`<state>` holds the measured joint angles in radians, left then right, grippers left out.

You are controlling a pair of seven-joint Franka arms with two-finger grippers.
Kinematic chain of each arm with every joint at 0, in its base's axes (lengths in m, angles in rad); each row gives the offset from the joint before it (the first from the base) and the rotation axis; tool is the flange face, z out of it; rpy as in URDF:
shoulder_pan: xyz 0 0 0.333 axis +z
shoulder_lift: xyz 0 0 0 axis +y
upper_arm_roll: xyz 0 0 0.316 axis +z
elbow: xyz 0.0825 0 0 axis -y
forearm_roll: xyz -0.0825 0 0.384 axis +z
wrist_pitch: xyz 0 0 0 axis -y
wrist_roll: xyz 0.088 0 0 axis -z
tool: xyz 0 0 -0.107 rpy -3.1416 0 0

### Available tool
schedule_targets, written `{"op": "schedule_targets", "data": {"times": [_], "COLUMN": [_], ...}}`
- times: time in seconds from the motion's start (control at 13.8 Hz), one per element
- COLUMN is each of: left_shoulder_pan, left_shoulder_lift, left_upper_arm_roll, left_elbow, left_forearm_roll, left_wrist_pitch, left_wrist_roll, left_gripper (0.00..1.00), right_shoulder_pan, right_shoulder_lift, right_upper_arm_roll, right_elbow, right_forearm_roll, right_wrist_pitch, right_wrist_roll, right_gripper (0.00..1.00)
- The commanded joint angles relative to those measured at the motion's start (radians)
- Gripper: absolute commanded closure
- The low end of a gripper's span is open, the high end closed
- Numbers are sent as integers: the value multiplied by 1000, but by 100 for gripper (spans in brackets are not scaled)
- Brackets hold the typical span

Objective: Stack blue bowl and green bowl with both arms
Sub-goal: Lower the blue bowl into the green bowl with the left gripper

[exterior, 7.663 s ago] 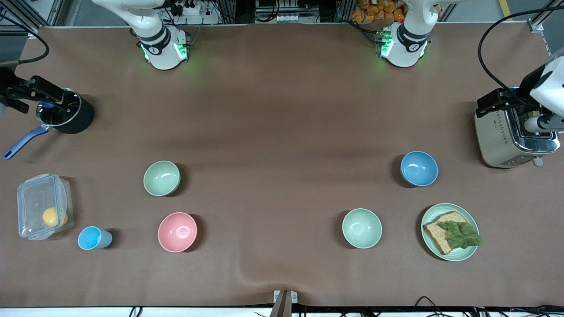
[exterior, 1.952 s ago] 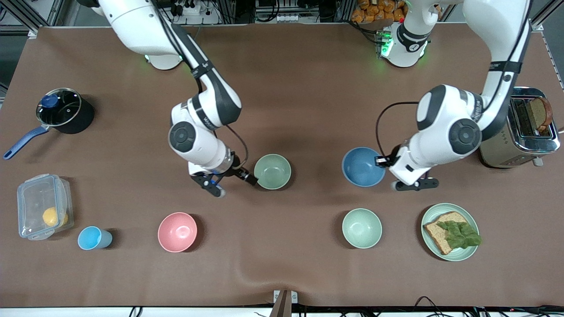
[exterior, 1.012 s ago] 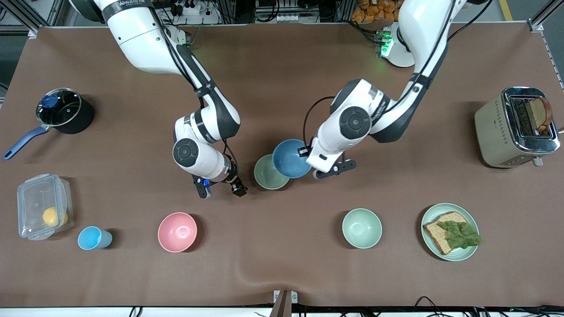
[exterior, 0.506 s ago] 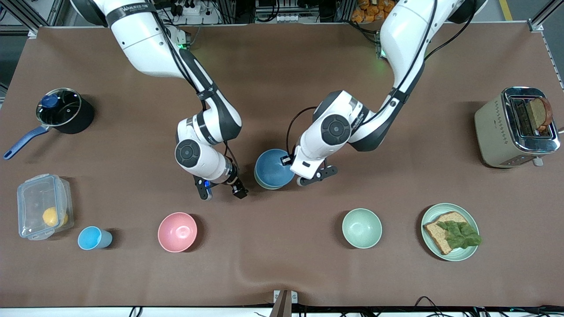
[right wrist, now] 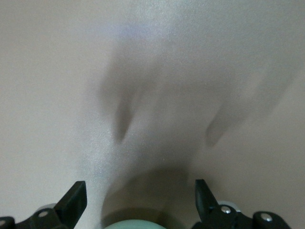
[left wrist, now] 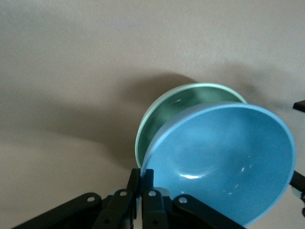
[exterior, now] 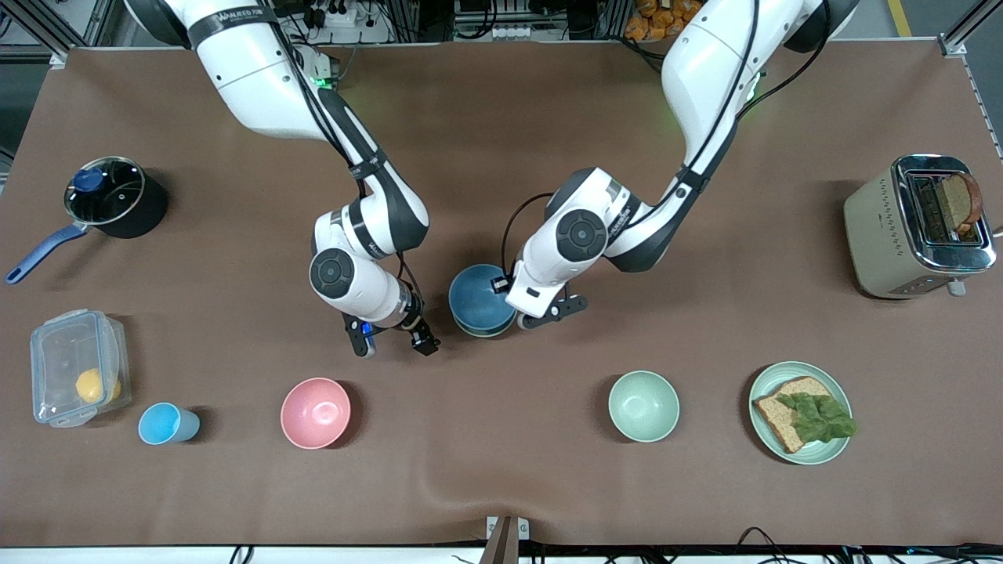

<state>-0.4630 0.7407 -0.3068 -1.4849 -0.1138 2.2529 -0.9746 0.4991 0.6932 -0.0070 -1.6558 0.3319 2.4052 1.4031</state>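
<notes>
Next, I let go of the blue bowl with my left gripper, nested inside the sage-green bowl [exterior: 483,306] [left wrist: 199,140] at the middle of the table.
The blue bowl [exterior: 478,298] sits tilted in the sage-green bowl [exterior: 479,332] at the middle of the table; only the green bowl's rim shows under it. My left gripper [exterior: 500,287] is shut on the blue bowl's rim. The left wrist view shows its fingertips [left wrist: 141,174] pinching the blue bowl [left wrist: 224,162], with the green bowl [left wrist: 176,105] beneath. My right gripper [exterior: 423,341] is open and empty, beside the bowls toward the right arm's end. In the right wrist view [right wrist: 139,195] its fingers stand wide apart over bare table.
A pink bowl [exterior: 315,413], a light-blue cup [exterior: 167,423] and a lidded container [exterior: 78,377] lie toward the right arm's end, with a pot [exterior: 116,196] farther back. A pale mint bowl [exterior: 643,406], a plate with bread [exterior: 838,450] and a toaster [exterior: 917,223] are toward the left arm's end.
Both arms brought the bowls to the middle. The right gripper let go of the green bowl and drew back. The left gripper moved the blue bowl over it and down into it.
</notes>
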Motion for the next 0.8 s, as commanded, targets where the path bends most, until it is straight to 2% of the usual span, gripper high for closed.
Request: {"op": "schedule_targets", "data": {"times": [0.0,0.72], "left_shoulder_pan": [-13,-19], "left_shoulder_lift": [23,54], "left_upper_arm_roll": [11,28], "left_elbow": [29,31], "left_forearm_roll": [32,48], "left_wrist_pitch": [7,56], "left_wrist_roll": [-15,-13], "left_gripper": [100,100], "right_shoulder_pan": [-5,10], "right_shoulder_lift": [19,29], "right_upper_arm_roll": [5,5], "right_elbow": [22,22], "right_forearm_roll": [-2,7], "right_wrist_pitch": [8,34], "right_wrist_roll": [-1,17], "right_gripper": [0,0]}}
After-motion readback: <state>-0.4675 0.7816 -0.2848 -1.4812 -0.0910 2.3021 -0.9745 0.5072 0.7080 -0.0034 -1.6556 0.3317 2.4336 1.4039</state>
